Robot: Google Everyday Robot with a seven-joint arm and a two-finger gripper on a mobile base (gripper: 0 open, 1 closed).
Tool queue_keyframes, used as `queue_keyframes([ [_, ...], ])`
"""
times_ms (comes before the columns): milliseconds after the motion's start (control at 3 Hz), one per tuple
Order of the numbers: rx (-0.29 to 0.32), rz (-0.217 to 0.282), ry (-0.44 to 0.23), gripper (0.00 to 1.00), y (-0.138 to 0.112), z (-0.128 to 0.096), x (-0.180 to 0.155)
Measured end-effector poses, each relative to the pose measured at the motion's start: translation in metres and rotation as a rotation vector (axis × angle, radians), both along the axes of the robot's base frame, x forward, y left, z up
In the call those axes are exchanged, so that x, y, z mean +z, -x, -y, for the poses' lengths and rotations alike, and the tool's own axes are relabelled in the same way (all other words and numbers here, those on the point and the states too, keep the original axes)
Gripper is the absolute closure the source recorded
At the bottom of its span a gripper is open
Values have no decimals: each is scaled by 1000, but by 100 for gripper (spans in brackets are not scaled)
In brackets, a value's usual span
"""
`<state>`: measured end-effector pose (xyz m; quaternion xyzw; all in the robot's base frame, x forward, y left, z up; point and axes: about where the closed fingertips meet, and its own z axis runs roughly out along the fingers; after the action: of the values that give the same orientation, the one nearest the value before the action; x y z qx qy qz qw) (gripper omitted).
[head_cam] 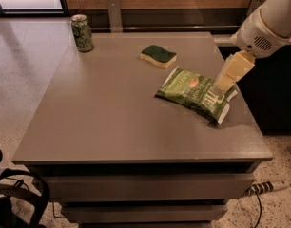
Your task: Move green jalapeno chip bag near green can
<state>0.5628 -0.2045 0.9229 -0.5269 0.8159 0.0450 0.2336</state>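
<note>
My gripper is to close on the middle (195, 89) of the green jalapeno chip bag, between the white end edges of the bag.
The green jalapeno chip bag (195, 93) lies flat on the right half of the grey table (112, 113), with white lettering and white end edges. The green can (82, 33) stands upright at the table's far left corner, far from the bag. My gripper (226, 82) hangs from the white arm (269, 25) on the right, its cream-coloured fingers pointing down just above the bag's right end.
A yellow sponge with a green top (158, 56) lies on the table between can and bag, nearer the far edge. A wooden wall and metal rail run behind the table. A power strip (266, 187) lies on the floor at lower right.
</note>
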Motion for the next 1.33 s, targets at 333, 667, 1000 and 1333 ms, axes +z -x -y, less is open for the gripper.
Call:
queue_keyframes([
  [333, -17, -50, -61, 0, -19, -9, -43],
  [667, -21, -87, -129, 0, -28, -18, -77],
  [1000, 5, -113, -201, 0, -34, -32, -102],
  [1333, 58, -116, -271, 19, -34, -51, -120],
])
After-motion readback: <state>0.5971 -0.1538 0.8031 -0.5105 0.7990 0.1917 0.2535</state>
